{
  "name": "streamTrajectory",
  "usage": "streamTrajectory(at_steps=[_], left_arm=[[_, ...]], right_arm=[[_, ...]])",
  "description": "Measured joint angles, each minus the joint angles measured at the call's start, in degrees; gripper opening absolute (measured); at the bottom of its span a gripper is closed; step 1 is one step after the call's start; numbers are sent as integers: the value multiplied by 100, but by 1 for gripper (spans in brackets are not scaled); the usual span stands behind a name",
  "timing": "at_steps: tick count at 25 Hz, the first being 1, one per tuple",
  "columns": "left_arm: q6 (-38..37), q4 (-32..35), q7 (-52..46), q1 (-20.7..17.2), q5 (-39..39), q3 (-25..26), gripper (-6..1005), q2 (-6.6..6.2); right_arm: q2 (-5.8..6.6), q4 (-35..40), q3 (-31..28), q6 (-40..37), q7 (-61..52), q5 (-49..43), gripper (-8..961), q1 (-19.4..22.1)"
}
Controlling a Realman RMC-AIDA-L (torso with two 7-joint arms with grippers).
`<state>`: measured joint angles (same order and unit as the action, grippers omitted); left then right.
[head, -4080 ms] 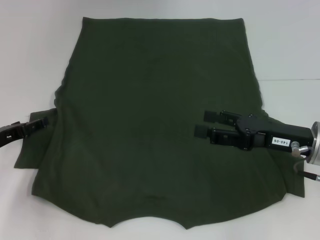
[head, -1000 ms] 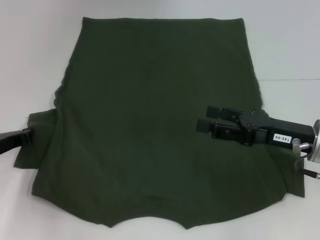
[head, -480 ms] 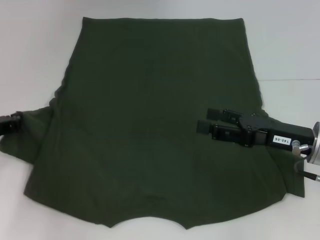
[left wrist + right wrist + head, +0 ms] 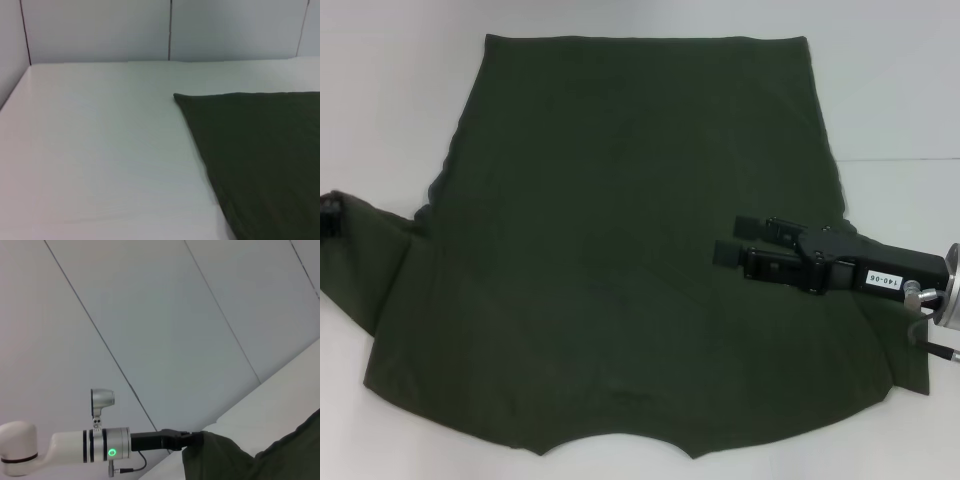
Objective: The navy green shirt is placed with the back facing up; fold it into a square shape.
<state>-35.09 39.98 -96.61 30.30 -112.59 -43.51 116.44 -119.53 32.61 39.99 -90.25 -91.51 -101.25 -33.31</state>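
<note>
My left gripper is going to let go of the sleeve's end on the shirt's back, a little inward from that sleeve's armpit point(image 4: 526, 238).
The navy green shirt point(image 4: 620, 250) lies flat on the white table, hem at the far side and neckline toward me. At the view's left edge my left gripper point(image 4: 328, 215) is mostly cut off. It is shut on the left sleeve, which is drawn out sideways. The right wrist view shows this same left gripper point(image 4: 192, 439) pinching a raised bunch of the shirt point(image 4: 240, 460). My right gripper point(image 4: 732, 240) hovers over the shirt's right side, pointing left, open with nothing between its fingers. A hem corner of the shirt point(image 4: 260, 150) appears in the left wrist view.
The white table point(image 4: 900, 90) extends around the shirt on all sides, with a seam line on the right. Pale wall panels point(image 4: 170, 30) stand behind the table's far edge.
My left gripper has pulled outward to the left with the sleeve, spreading it wide. The right gripper has stayed nearly still, its fingers closer together than four seconds ago.
</note>
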Motion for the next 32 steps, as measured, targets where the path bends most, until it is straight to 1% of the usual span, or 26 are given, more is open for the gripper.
streamTrajectory(at_steps=[4,14,20,23,25,27,28,29,32], left_arm=[[114,46,19,86,-170,0,4,-5],[216,137,158,156,-177,11,4,-18],[181,258,158,135,-176,3,4,41],[152,322,149,98,-176,2,4,91],[80,412,136,45,-175,3,5,148],[-170,639,113,-71,-160,21,5,261],[-170,639,113,-71,-160,21,6,261],[-303,728,107,-114,-145,30,6,305],[-864,1176,45,-268,-115,49,8,478]], right_arm=[[0,0,0,29,2,1,908,0],[0,0,0,44,3,1,908,0],[0,0,0,67,2,1,908,0],[0,0,0,101,3,1,908,0],[0,0,0,109,7,0,907,0],[0,0,0,112,8,0,907,0],[0,0,0,110,9,0,907,1],[0,0,0,104,9,0,907,2],[0,0,2,94,11,0,907,8]])
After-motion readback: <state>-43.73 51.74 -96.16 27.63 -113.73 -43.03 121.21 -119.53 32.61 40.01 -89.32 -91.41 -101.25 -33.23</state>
